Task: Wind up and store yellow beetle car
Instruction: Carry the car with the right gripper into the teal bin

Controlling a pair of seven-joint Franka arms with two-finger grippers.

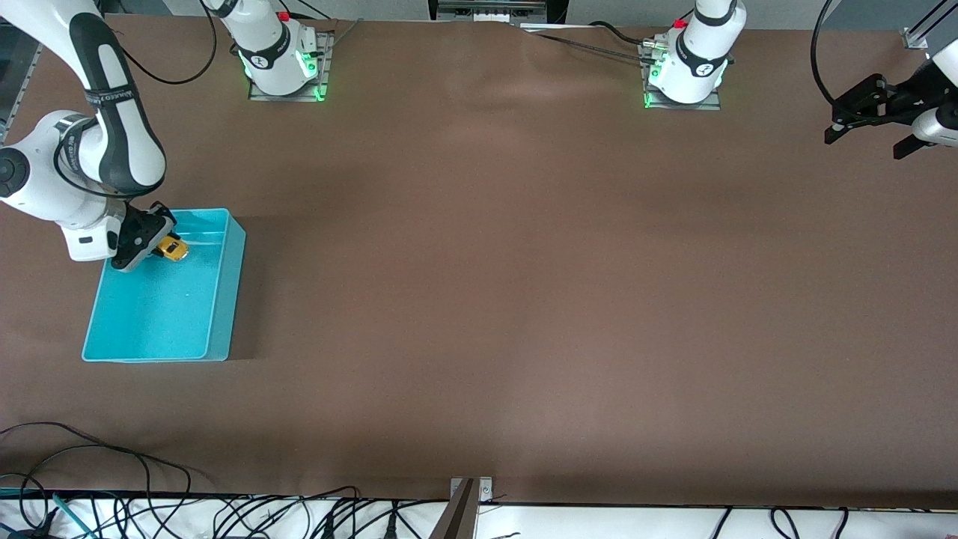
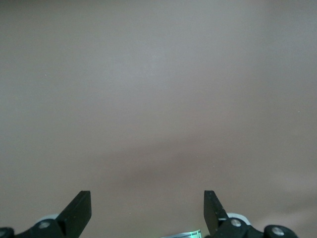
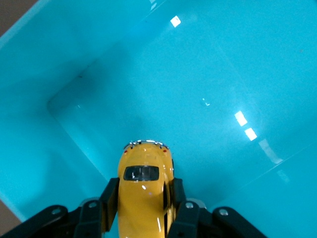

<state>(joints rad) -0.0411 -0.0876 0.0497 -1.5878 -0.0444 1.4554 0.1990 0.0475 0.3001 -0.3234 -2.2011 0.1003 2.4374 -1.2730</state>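
Observation:
My right gripper is going to let go of the yellow beetle car on the turquoise bin's bottom, near the bin's end (image 1: 182, 255) (image 3: 150, 176) toward the robots' bases.
The yellow beetle car (image 1: 174, 249) (image 3: 144, 188) hangs just over the floor of the turquoise bin (image 1: 217, 314), in the bin's part toward the robots' bases. My right gripper (image 1: 153, 243) (image 3: 143, 196) is shut on the car, its two black fingers (image 3: 110, 198) pressing the car's sides. The bin (image 3: 223, 74) holds nothing else that I can see. My left gripper (image 1: 868, 138) (image 2: 147, 208) is open and holds nothing, raised over the bare table at the left arm's end, where that arm waits.
The brown table (image 1: 524, 284) stretches wide between the bin and the left arm. Both arm bases (image 1: 283, 64) (image 1: 688, 71) stand along the edge farthest from the front camera. Cables (image 1: 150, 509) lie along the nearest edge.

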